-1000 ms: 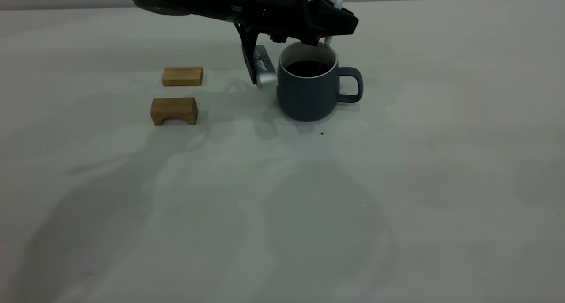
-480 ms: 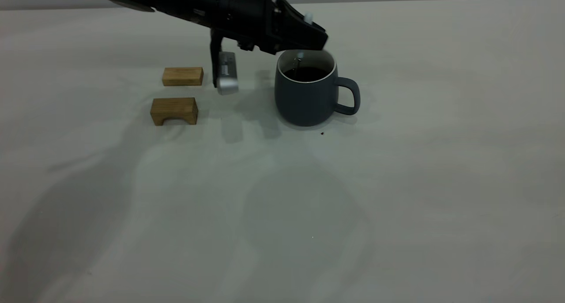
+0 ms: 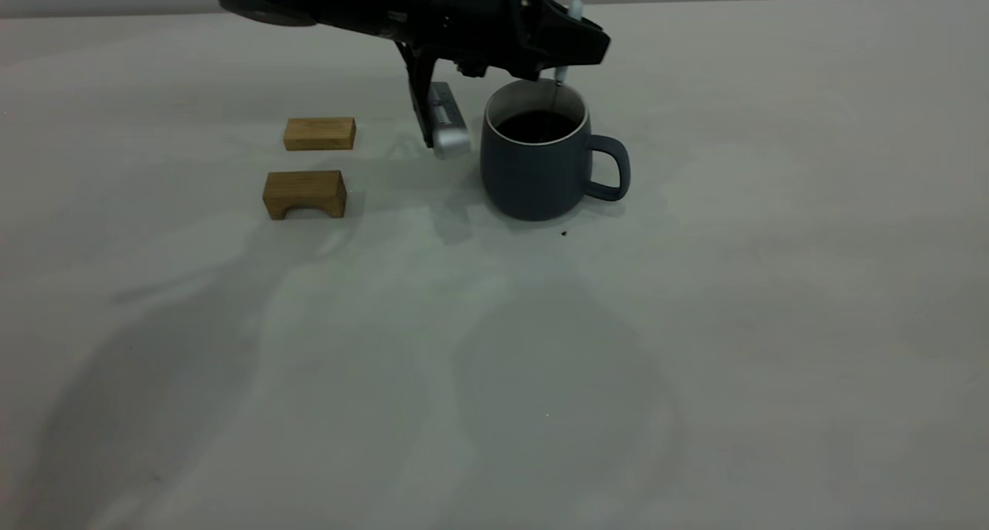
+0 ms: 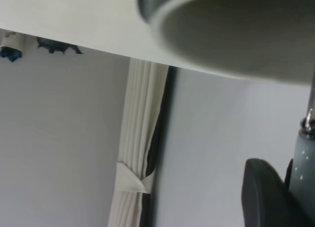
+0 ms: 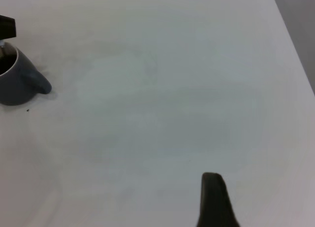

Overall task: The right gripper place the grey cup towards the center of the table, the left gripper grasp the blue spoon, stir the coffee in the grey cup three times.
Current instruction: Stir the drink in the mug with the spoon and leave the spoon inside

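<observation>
The robot's left hand should release the blue spoon in the coffee, so that it leans against the far rim of the grey cup (image 3: pixel 565 93).
The grey cup (image 3: pixel 533 171) stands upright on the table (image 3: pixel 695 321) at mid-back, handle to the right, with dark coffee (image 3: pixel 537 126) inside. My left gripper (image 3: pixel 576 47) hangs just above the cup's far rim, shut on the blue spoon (image 3: pixel 574 8). The spoon's pale handle sticks up above the jaws, and its thin metal neck dips into the coffee. In the left wrist view the spoon handle (image 4: pixel 304 158) lies against one dark finger (image 4: pixel 263 197), with the cup's rim (image 4: pixel 236 35) close by. My right gripper (image 5: pixel 212 197) is parked far from the cup (image 5: pixel 17 84).
Two wooden blocks lie left of the cup, a flat one (image 3: pixel 319 134) and an arched one (image 3: pixel 304 194). The left arm's silver module (image 3: pixel 448 132) hangs between them and the cup. A dark speck (image 3: pixel 564 233) sits just in front of the cup.
The left gripper swung left across the cup with the spoon, then back right to the far right rim. The cup shifted slightly forward during the first swing.
</observation>
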Controlling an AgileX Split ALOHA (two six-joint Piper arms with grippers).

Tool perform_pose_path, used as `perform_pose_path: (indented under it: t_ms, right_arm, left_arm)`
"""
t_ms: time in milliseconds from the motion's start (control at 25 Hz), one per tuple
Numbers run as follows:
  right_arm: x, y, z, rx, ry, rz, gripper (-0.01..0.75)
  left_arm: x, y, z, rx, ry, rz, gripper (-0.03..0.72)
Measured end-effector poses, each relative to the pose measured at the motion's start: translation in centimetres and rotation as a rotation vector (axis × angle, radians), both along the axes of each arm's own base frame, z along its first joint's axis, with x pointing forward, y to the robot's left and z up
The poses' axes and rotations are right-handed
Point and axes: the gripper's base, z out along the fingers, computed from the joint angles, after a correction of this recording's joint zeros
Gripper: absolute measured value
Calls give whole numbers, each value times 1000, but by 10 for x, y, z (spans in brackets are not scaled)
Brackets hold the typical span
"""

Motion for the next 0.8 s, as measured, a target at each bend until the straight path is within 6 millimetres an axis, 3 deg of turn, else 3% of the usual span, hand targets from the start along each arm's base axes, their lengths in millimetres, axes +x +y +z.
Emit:
perform_pose_path:
  t_ms: [400, 800]
  right_arm:
    - [0, 0, 0, 0, 0, 0, 535]
    - [0, 0, 0, 0, 0, 0, 535]
  left_arm:
    - [-3, 7, 0, -5, -3, -74, 125]
    - [-6, 14, -16, -57, 50, -93, 127]
